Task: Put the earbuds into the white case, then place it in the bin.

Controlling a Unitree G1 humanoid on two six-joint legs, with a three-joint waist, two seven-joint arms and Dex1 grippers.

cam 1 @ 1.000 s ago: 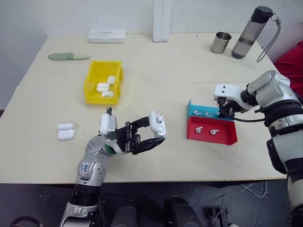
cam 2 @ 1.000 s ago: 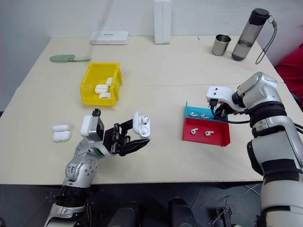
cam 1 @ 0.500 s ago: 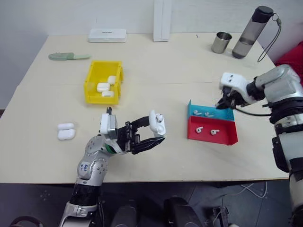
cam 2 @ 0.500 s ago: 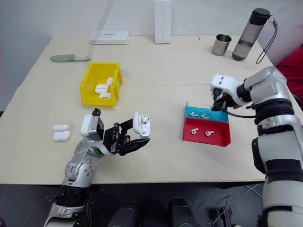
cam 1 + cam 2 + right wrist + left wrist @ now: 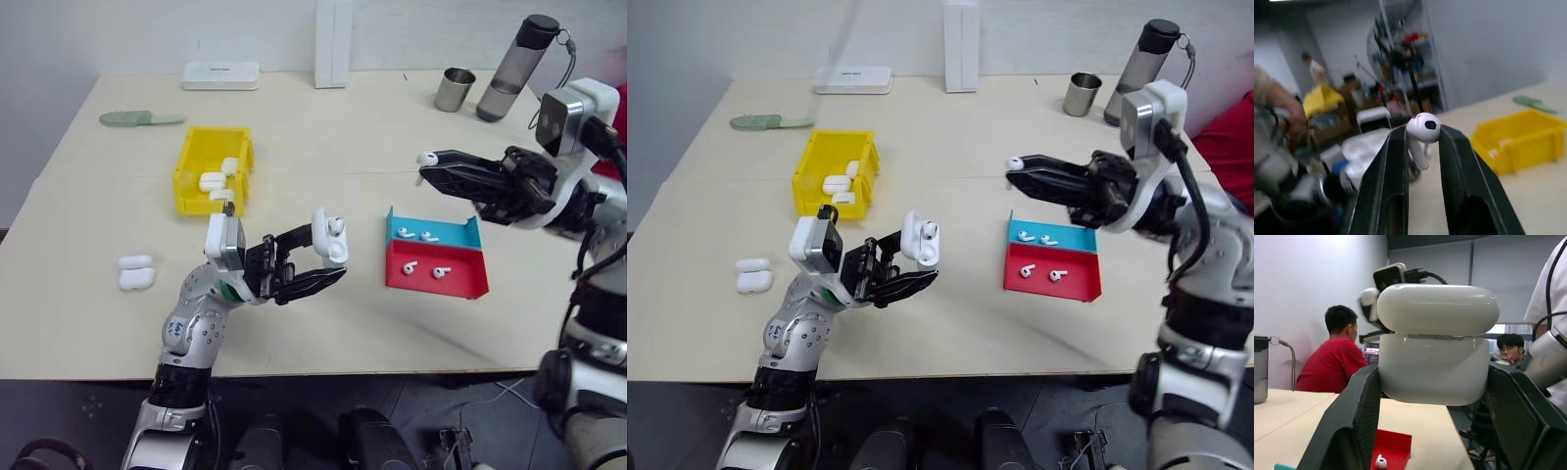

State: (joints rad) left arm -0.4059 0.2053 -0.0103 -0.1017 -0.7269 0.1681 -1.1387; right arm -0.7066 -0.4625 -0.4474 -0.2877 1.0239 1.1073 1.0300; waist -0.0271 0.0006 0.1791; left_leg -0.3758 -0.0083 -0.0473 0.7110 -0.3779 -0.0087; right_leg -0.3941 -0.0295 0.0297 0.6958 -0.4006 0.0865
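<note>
The earbud in my right gripper will be let go in the empty slot of the open white case (image 5: 339, 244) (image 5: 1357, 161), next to the seated earbud.
The white case (image 5: 329, 238) hangs above the table's middle with its lid open, and my left gripper (image 5: 328, 257) is shut on it. One earbud (image 5: 336, 226) sits in the case. In the left wrist view the case (image 5: 1434, 343) fills the gap between the black fingers (image 5: 1347, 431). My right gripper (image 5: 425, 164) is raised above the table to the case's right, pointing toward it, shut on another earbud (image 5: 427, 157), whose head shows between the fingertips (image 5: 1422, 128). The yellow bin (image 5: 188, 166) stands behind the left arm with several white cases inside.
A teal tray (image 5: 472, 231) and a red tray (image 5: 470, 279), each holding two earbuds, lie right of centre. Two closed white cases (image 5: 135, 273) rest at the left. A flat white box (image 5: 221, 73), a green object (image 5: 142, 117), a metal cup (image 5: 457, 88) and a bottle (image 5: 509, 69) line the far side.
My right gripper rose off the teal tray with an earbud, swung left and turned to point at the case. The left gripper with the case lifted slightly.
</note>
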